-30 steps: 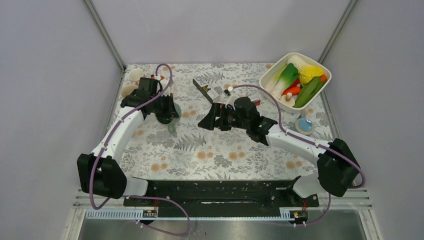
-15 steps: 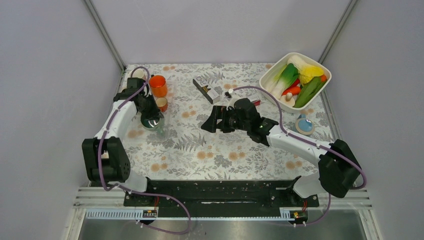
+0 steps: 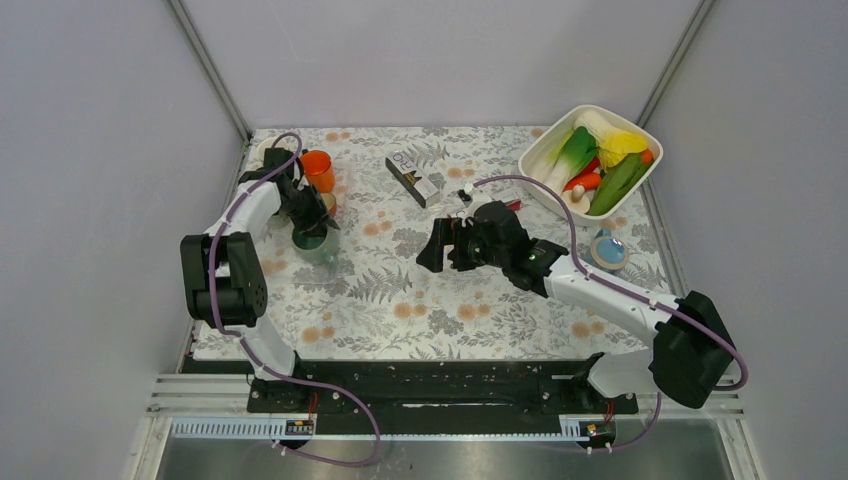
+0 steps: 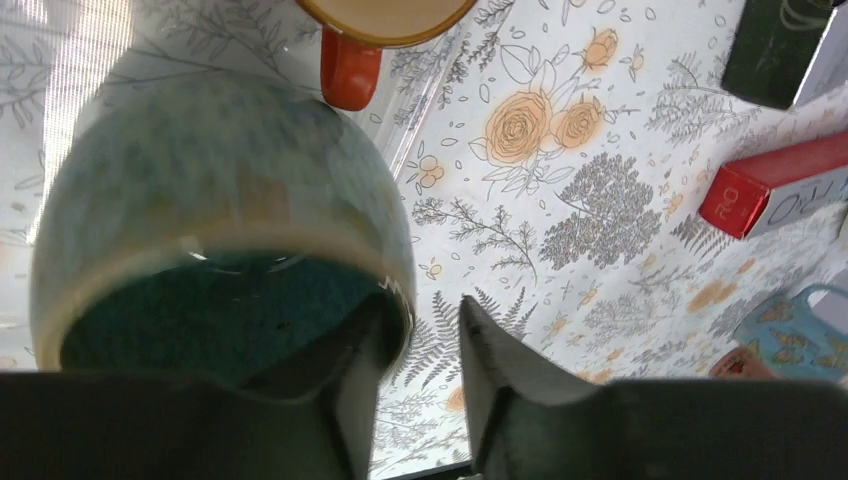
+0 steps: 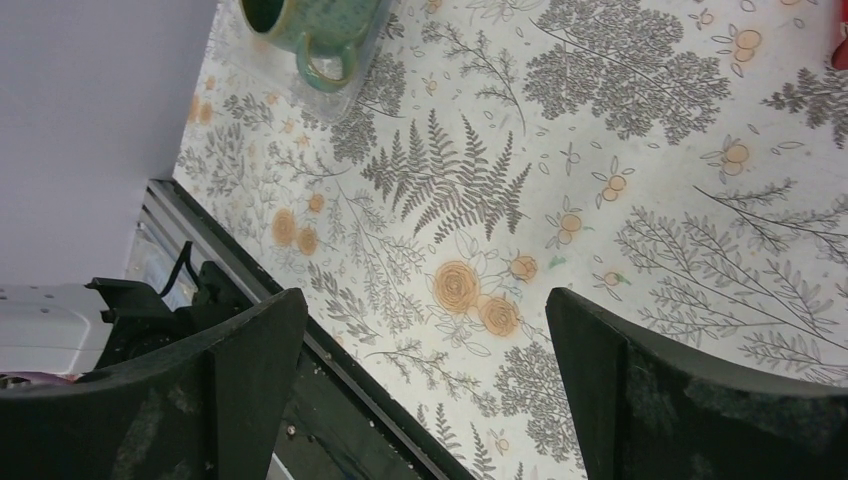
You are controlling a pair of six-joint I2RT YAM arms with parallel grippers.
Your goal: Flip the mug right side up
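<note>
The upside-down blue mug near the white bowl of vegetables is my right gripper's next stop, and it should close there around the blue mug's body.
The green-glazed mug (image 3: 313,243) stands with its mouth up at the left of the table, on a clear plastic sheet. In the left wrist view it (image 4: 220,200) fills the left half, its teal inside facing the camera. My left gripper (image 4: 420,305) straddles its rim: one finger (image 4: 345,400) is inside and the other finger (image 4: 495,385) is outside, with a gap to the wall. From above, the left gripper (image 3: 312,222) sits right over the mug. My right gripper (image 3: 437,245) is wide open and empty at mid-table. In its own view the right gripper (image 5: 425,300) hangs over bare cloth, and the mug (image 5: 310,20) is far off, handle toward it.
An orange mug (image 3: 317,170) stands upright just behind the green one and also shows in the left wrist view (image 4: 350,50). A dark box (image 3: 412,175) and a red box (image 4: 770,190) lie mid-back. A white bowl (image 3: 640,135) of vegetables is back right. A blue item (image 3: 608,248) lies right.
My left arm shifted slightly left and folded back, moving the green mug a little to the left, by the orange mug. My right gripper shifted slightly right.
</note>
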